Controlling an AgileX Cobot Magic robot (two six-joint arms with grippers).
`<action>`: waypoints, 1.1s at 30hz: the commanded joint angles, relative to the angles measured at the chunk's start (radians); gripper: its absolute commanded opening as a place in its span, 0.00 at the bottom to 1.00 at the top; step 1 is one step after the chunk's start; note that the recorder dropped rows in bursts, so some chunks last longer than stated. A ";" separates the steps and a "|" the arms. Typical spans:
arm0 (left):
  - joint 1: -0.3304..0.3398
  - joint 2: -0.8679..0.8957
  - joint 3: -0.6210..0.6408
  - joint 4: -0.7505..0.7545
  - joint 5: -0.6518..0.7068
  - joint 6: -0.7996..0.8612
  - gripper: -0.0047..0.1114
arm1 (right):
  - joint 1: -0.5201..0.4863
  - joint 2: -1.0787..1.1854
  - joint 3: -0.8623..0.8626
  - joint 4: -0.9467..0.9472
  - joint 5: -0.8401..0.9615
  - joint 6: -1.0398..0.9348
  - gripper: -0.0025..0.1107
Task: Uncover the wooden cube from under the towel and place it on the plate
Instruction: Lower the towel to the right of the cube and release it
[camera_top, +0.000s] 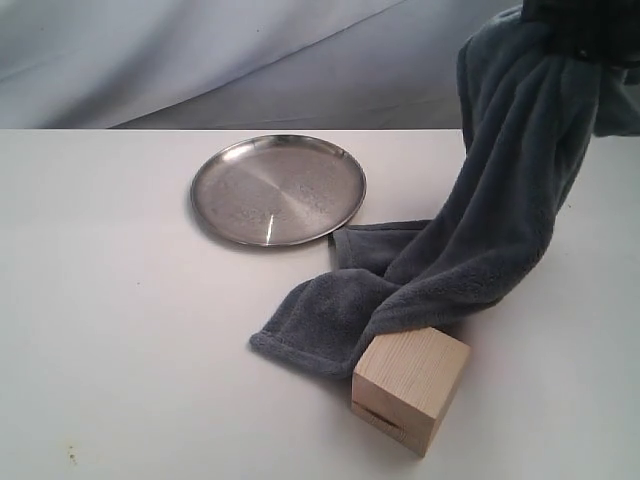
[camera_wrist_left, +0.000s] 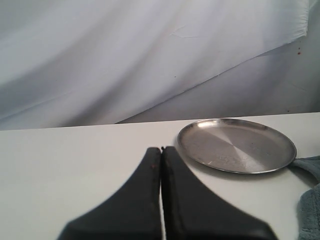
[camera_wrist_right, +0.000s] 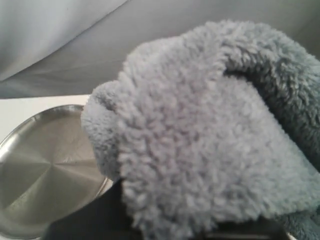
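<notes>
I should release the blue-grey towel with my right gripper on the table (camera_top: 430, 262) behind the wooden cube, beside the silver plate.
The wooden cube (camera_top: 410, 386) stands uncovered near the table's front, its dark slot facing forward. The blue-grey towel (camera_top: 480, 230) hangs from my right gripper (camera_top: 575, 30) at the upper right, and its lower end still lies on the table beside and behind the cube. In the right wrist view the towel (camera_wrist_right: 200, 135) bulges over the fingers, which are shut on it. The silver plate (camera_top: 278, 189) lies empty at the back middle and also shows in the wrist views as plate (camera_wrist_left: 237, 145) and plate (camera_wrist_right: 40, 185). My left gripper (camera_wrist_left: 161, 150) is shut, holding nothing, short of the plate.
A white table (camera_top: 120, 330) carries everything, with a grey cloth backdrop (camera_top: 200, 50) behind it. The towel's trailing end (camera_top: 310, 335) lies between plate and cube.
</notes>
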 joint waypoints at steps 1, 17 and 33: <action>-0.005 -0.004 0.004 -0.002 -0.002 -0.003 0.04 | 0.050 0.068 0.001 0.011 -0.059 0.001 0.02; -0.005 -0.004 0.004 -0.002 -0.002 -0.003 0.04 | 0.185 0.320 0.001 0.015 -0.075 0.001 0.02; -0.005 -0.004 0.004 -0.002 -0.002 -0.003 0.04 | 0.225 0.480 0.001 0.082 0.070 -0.076 0.02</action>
